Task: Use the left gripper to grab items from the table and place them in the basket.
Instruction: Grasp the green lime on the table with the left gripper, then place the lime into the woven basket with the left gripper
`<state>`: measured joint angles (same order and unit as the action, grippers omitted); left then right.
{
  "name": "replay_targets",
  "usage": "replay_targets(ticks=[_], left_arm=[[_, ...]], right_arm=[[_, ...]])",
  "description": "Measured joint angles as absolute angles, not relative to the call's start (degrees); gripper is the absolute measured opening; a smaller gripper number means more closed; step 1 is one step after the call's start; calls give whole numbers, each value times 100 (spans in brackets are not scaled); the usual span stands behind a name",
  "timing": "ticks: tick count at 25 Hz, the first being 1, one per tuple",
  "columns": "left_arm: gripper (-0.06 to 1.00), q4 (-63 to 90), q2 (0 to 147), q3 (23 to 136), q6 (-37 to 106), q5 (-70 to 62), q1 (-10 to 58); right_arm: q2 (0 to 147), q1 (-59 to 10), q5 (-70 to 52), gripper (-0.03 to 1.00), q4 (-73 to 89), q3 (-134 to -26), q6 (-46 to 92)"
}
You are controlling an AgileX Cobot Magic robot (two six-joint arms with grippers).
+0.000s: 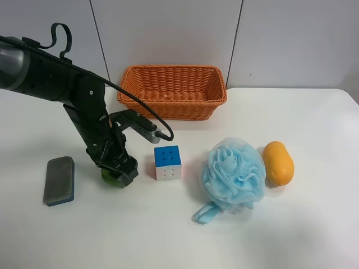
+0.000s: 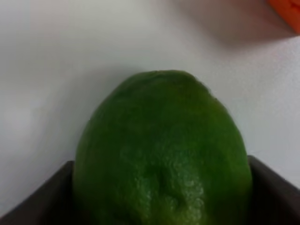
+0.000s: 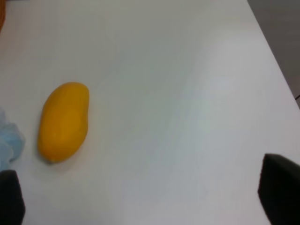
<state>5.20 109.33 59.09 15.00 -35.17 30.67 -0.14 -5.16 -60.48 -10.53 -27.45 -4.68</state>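
Next, I let go of the green oval fruit with my left gripper in the middle of the wicker basket (image 1: 201, 88).
My left gripper (image 1: 119, 171) is down at the white table (image 1: 314, 224), its fingers (image 2: 37, 201) pressed on both sides of the green oval fruit (image 2: 161, 150). Only a sliver of the fruit (image 1: 110, 179) shows under the arm in the exterior high view. The colourful puzzle cube (image 1: 168, 162) stands just beside it. The light blue pouf (image 1: 233, 174) and the orange mango (image 1: 278, 162) lie further along. The grey-and-blue eraser (image 1: 59, 180) lies on the fruit's other side. The wicker basket (image 1: 168, 109) stands behind, with nothing showing inside. My right gripper (image 3: 150, 201) is open above the table, near the mango (image 3: 63, 121).
The pouf's edge (image 3: 9, 140) shows beside the mango in the right wrist view. A cable loops from the left arm toward the cube. The table's edge (image 3: 276, 61) runs close past the right gripper. Grey wall panels stand behind the basket.
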Motion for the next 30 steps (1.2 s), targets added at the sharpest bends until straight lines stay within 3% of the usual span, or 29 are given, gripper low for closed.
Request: replay_targets(ticks=[14, 19, 30], left_arm=[[62, 486, 10508, 6325, 1500, -4011, 3067], [62, 242, 10459, 7418, 1393, -4932, 3067], [62, -631, 11083, 9965, 711, -5426, 3067]], right_arm=[[-14, -516, -6048, 99, -1053, -2745, -468], [-14, -516, -6048, 99, -1053, -2745, -468], [-14, -516, -6048, 99, -1053, -2745, -468]])
